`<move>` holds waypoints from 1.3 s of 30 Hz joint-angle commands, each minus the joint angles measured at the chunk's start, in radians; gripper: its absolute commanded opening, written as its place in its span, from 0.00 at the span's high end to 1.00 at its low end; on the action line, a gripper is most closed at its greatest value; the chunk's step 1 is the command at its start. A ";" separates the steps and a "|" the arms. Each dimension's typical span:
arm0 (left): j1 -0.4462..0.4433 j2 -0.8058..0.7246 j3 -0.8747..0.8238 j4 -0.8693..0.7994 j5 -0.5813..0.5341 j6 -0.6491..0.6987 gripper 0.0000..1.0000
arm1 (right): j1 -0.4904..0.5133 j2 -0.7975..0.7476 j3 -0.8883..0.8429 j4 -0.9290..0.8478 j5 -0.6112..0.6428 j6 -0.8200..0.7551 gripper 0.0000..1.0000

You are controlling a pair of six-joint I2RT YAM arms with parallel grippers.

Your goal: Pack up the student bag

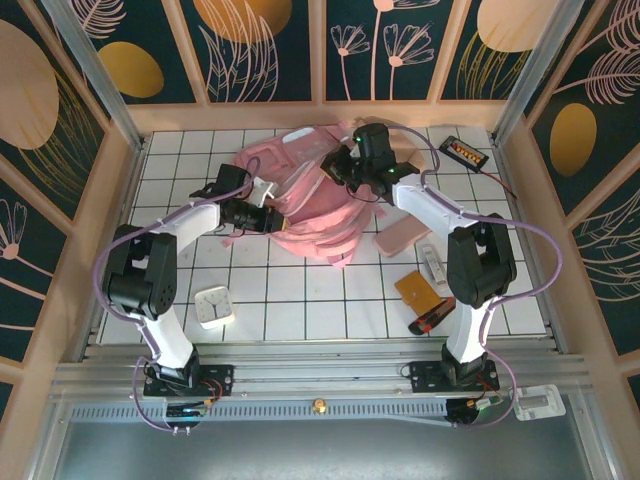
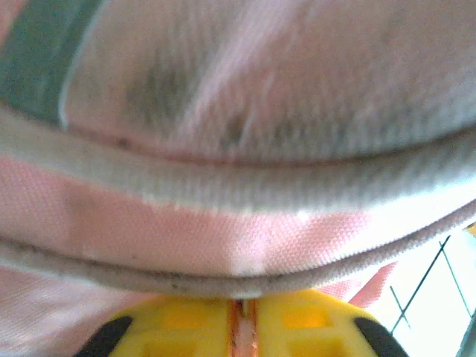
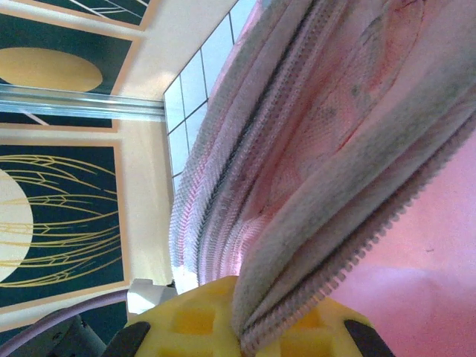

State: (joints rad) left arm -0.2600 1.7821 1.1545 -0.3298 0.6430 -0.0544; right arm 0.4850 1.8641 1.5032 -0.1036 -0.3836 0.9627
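A pink zip pull of the bag is in my left gripper and the bag's zip edge is in my right gripper, so my left gripper needs to take that zip edge (image 1: 311,181) to free my right gripper for packing.
The student bag (image 1: 312,228), a big pink backpack, lies crumpled at the middle back of the tiled table. My left gripper (image 1: 264,216) reaches into its left side. In the left wrist view the yellow fingers (image 2: 178,331) are shut on a thin pink zip pull just under the bag's grey piping (image 2: 238,286). My right gripper (image 1: 344,168) sits at the bag's upper right edge. In the right wrist view its fingers (image 3: 193,320) are shut on the bag's zip edge (image 3: 357,253), which runs up and away to the right.
A white clock (image 1: 214,306) stands front left. Right of the bag lie a flat dusty-pink pouch (image 1: 405,238), a white oblong item (image 1: 433,266), an orange-brown notebook (image 1: 418,290) and a red-and-black object (image 1: 430,321). A black device (image 1: 464,151) rests by the back wall.
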 commanded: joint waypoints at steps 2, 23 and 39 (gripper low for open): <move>0.014 -0.009 -0.018 -0.011 0.075 0.024 0.72 | -0.015 -0.013 0.041 0.035 0.005 -0.035 1.00; 0.020 0.002 -0.042 -0.028 0.046 0.047 0.86 | -0.018 -0.011 0.029 0.044 -0.014 -0.036 1.00; 0.126 0.005 0.060 -0.084 0.091 -0.012 1.00 | -0.014 -0.035 0.028 -0.072 0.040 -0.142 1.00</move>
State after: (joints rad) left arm -0.1856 1.7958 1.1702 -0.4072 0.7177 -0.0387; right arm 0.4786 1.8641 1.5036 -0.1493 -0.3790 0.8867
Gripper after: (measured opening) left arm 0.046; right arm 0.064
